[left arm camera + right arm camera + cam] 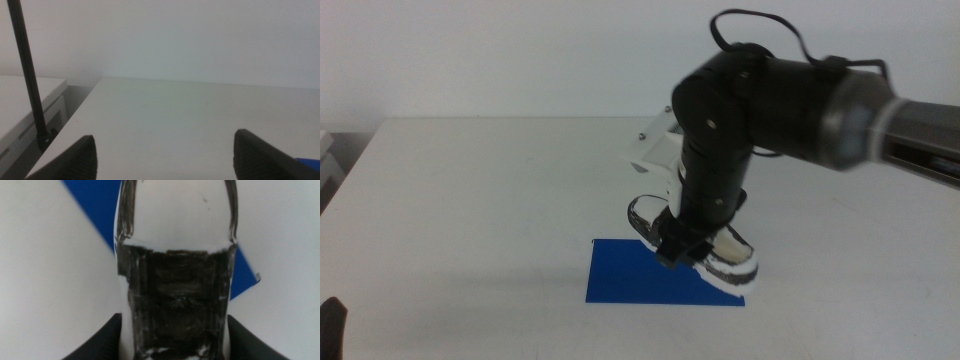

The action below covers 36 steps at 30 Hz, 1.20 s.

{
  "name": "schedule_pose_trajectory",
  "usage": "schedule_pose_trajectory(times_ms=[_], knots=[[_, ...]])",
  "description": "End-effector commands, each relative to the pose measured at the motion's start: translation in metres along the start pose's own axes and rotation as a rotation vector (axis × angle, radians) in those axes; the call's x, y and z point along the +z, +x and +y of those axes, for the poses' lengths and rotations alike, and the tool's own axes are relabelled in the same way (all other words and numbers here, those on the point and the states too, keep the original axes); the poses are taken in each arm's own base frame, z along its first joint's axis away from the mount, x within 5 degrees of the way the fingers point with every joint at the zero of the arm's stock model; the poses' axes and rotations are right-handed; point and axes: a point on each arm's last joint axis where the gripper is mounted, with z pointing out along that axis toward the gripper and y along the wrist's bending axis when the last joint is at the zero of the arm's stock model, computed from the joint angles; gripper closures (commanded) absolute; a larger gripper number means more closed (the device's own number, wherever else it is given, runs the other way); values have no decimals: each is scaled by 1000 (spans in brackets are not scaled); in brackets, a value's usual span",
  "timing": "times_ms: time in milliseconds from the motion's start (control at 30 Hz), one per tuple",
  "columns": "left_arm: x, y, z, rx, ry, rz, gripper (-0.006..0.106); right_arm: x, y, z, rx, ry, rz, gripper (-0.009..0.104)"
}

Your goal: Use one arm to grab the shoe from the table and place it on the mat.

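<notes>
Next, my right gripper sets the shoe down lengthwise on the middle of the blue mat (664,267). The shoe now lies slantwise over the mat's near right corner.
The right arm (770,95) reaches in from the right. Its gripper (682,250) is shut on the white and black mottled shoe (735,262), gripping it across the middle. The shoe lies slantwise over the near right corner of the blue mat (630,275). I cannot tell whether its sole touches the mat. In the right wrist view the jaws flank the shoe (175,245) at its dark middle, with the gripper (175,342) low in the picture and the mat (97,200) beneath. The left gripper (330,325) waits at the table's near left corner, open and empty (165,155).
The white table (470,200) stretches left of and behind the mat. The left wrist view shows a black pole (30,85) and a lower white side surface (20,95) beyond the table's left edge. A white wall stands behind.
</notes>
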Motion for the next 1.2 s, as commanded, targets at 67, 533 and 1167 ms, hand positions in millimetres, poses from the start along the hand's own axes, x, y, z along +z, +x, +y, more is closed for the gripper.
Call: schedule_pose_trajectory(times_ms=[67,533,1167], knots=[[-1,-6,-2,-7,20,-82,7,-17,-17,-17,-44,27,-31,99],[-1,-6,-2,-7,20,-82,7,-10,-30,-18,-598,34,-46,99],[-1,-6,-2,-7,20,-82,7,23,-41,-15,-570,13,-62,99]])
